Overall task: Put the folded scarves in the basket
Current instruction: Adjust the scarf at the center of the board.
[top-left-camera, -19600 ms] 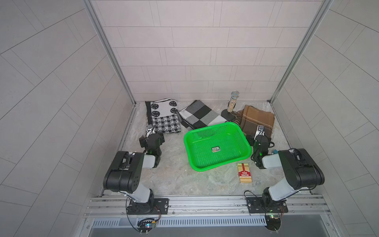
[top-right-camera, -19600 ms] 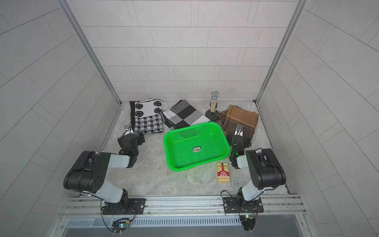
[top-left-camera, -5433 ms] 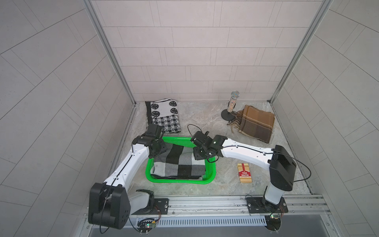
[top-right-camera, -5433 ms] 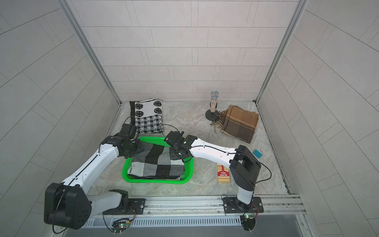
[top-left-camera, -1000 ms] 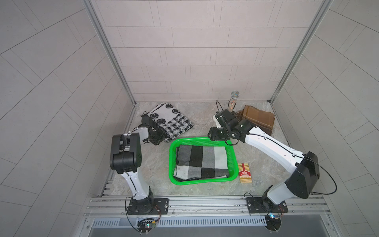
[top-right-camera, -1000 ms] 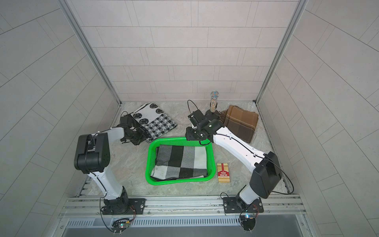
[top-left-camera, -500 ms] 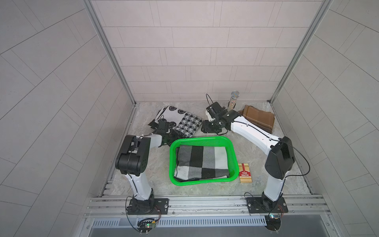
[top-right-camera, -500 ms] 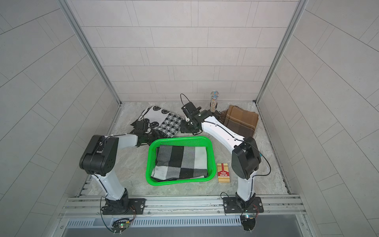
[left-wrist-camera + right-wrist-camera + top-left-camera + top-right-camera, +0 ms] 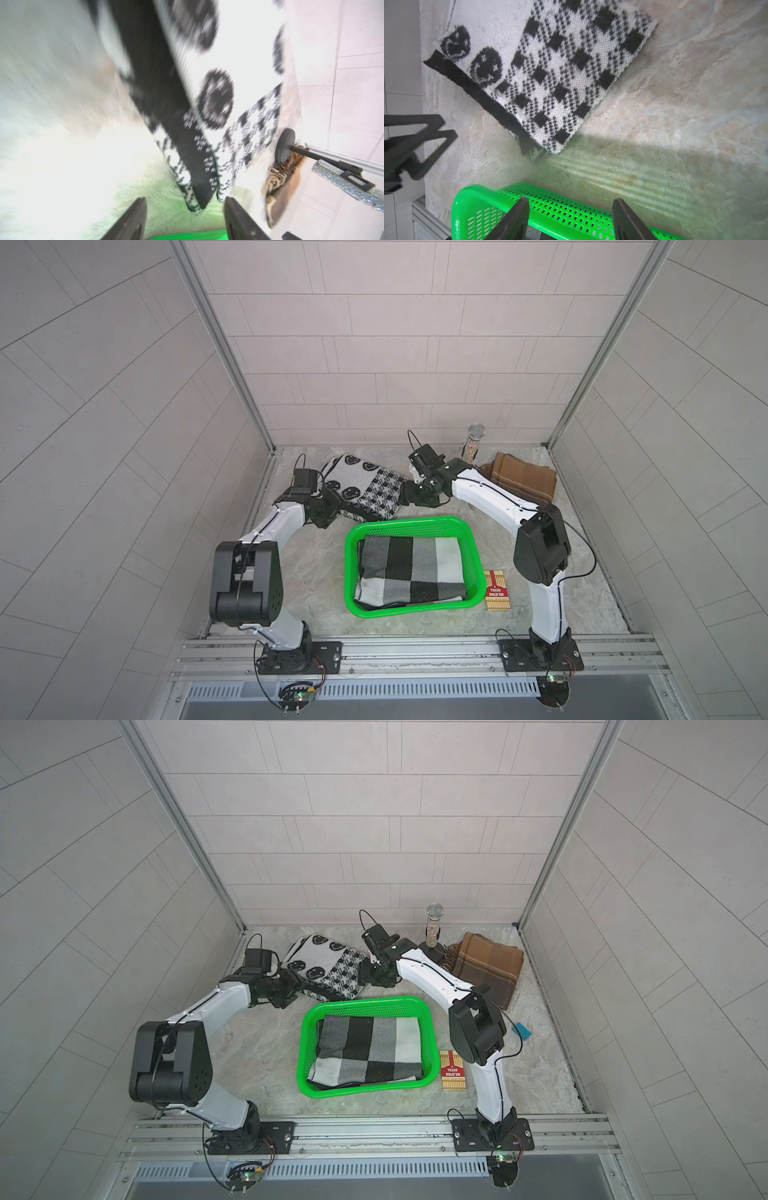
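My left gripper is to swing the black-and-white scarf square, as it lies crooked to the basket, and grip its smiley-face end (image 9: 296,950) before both grippers lift it.
The bright green basket (image 9: 351,572) (image 9: 305,1048) stands mid-table with a grey, black and white checked folded scarf (image 9: 411,568) (image 9: 368,1048) lying flat inside it. Behind it lies a black-and-white knitted scarf with smiley faces (image 9: 365,487) (image 9: 328,969) (image 9: 560,72). My left gripper (image 9: 336,508) (image 9: 185,207) is open at that scarf's near-left corner, and the corner lies just ahead of its fingertips. My right gripper (image 9: 405,499) (image 9: 570,209) is open and empty at the scarf's right edge, above the basket's far rim (image 9: 550,207).
A brown plaid scarf (image 9: 523,485) (image 9: 488,965) lies at the back right beside a glittery microphone on a stand (image 9: 473,443) (image 9: 433,923). A red card box (image 9: 496,589) (image 9: 452,1069) lies right of the basket. Tiled walls close in three sides.
The knitted scarf has slid right, toward the basket's far side. My left gripper was shut and has opened, letting go of the scarf. My right gripper moved left to the scarf's edge and opened wider.
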`<state>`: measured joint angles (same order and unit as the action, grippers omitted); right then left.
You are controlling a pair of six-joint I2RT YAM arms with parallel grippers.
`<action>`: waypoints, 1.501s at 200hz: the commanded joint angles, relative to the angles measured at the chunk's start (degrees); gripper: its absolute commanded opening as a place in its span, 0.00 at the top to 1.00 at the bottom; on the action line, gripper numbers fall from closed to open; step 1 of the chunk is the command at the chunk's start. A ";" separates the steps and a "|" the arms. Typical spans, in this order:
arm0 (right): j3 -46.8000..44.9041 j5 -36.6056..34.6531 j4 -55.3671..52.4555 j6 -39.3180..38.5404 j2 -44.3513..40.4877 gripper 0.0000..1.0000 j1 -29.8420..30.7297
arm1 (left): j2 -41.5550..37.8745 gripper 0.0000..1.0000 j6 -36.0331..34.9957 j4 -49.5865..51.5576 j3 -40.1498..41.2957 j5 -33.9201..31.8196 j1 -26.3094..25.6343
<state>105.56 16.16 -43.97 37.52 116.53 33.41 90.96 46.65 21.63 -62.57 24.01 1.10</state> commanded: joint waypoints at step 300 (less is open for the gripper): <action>12.45 6.68 -4.81 -2.88 14.09 0.20 -8.38 | 24.21 0.83 -5.43 -9.17 -11.57 14.77 13.35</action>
<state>115.35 22.68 -46.35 37.47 127.11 25.71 118.41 37.30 17.04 -79.00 34.44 14.70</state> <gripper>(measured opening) 0.802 0.122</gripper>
